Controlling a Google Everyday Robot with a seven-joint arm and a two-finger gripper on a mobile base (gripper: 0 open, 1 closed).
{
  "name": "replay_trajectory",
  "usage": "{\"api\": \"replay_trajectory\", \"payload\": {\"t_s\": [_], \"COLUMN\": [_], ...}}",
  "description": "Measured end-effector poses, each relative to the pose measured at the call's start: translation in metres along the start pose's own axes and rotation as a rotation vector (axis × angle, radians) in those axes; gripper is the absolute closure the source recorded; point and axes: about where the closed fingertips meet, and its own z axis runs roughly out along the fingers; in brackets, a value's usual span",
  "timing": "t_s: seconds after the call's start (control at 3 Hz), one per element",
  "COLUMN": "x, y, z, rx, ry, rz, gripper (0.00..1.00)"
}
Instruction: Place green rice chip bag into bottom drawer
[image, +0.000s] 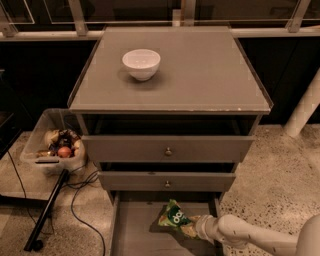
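Observation:
My gripper is to release the green rice chip bag midway (170, 224) between the sides of the open bottom drawer.
The green rice chip bag (175, 216) is bright green with white lettering. It hangs just above the grey floor of the open bottom drawer (135, 235), near its right side. My gripper (191, 225) comes in from the lower right on a white arm and is shut on the bag's right end. The bag casts a shadow on the drawer floor beneath it.
A white bowl (141, 63) stands on the cabinet top (200, 70). The two upper drawers with round knobs (168, 151) are closed. A clear bin of mixed items (52, 145) sits on the floor at left, with black cables and a black pole (47, 212) beside it.

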Motion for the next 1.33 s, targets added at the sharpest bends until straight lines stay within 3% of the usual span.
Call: {"api": "replay_trajectory", "payload": {"t_s": [0.67, 1.33], "x": [0.016, 0.037], "y": [0.0, 0.006], "z": [0.03, 0.051], "rx": [-0.026, -0.049], "ry": [-0.046, -0.022], "rz": [-0.025, -0.051], "gripper": [1.0, 1.0]}}
